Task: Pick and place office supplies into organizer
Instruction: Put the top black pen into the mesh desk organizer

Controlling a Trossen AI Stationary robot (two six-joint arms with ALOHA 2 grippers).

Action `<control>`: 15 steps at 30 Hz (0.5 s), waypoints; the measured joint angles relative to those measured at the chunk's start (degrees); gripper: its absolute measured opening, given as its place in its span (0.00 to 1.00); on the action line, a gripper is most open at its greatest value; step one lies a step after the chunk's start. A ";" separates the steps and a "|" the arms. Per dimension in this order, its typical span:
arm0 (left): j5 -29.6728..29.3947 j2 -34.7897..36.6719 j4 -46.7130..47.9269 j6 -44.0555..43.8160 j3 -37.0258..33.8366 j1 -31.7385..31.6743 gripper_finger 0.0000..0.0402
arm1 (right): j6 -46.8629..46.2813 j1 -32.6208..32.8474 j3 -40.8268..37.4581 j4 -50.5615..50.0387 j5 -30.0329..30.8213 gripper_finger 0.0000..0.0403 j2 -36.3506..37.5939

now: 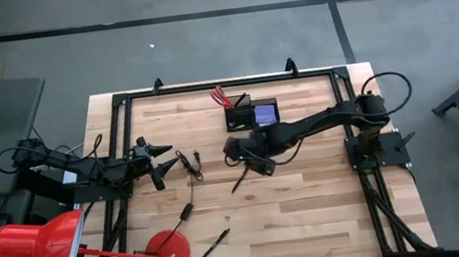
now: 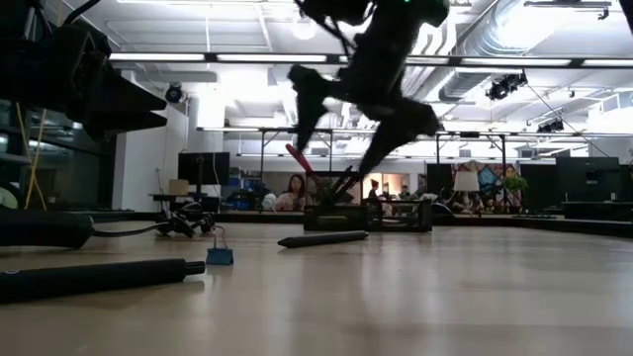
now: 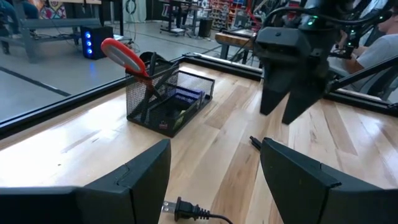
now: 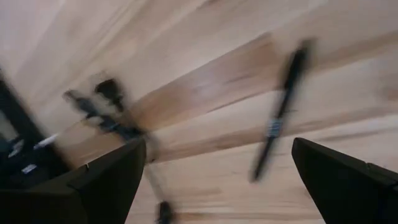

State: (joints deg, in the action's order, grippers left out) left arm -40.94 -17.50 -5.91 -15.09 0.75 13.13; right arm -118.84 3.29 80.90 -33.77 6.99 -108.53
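Note:
I will close my right gripper on the far end (image 1: 246, 170) (image 4: 297, 65) of the slim black pen, the end that is toward the black mesh organizer.
The black mesh organizer (image 1: 252, 113) stands at the table's far middle with the red-handled scissors (image 3: 123, 55) upright in its cup section and a purple sticky-note pad (image 1: 264, 113) in its tray. A slim black pen (image 1: 240, 180) lies flat on the wood nearer than the organizer. My right gripper (image 1: 248, 158) hovers open just above that pen (image 4: 278, 115), pointing steeply down, touching nothing. A second black pen (image 1: 214, 244) lies near the front edge. My left gripper (image 1: 159, 161) waits open at the left, pointing level toward the organizer (image 3: 168, 102).
A thin black cable (image 1: 188, 166) with its plug (image 3: 186, 210) lies between the two grippers. A red desk lamp (image 1: 36, 247) with a round base (image 1: 167, 253) stands at the near left. Bare wood stretches to the right of the pens.

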 joint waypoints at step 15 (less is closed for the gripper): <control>-0.01 0.00 -0.01 0.00 0.00 0.01 0.58 | -14.48 -1.51 0.00 3.46 -8.18 0.99 -5.11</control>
State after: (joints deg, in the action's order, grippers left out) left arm -40.95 -17.50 -5.91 -15.09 0.75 13.14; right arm -133.32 1.78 80.90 -30.32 -1.19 -113.65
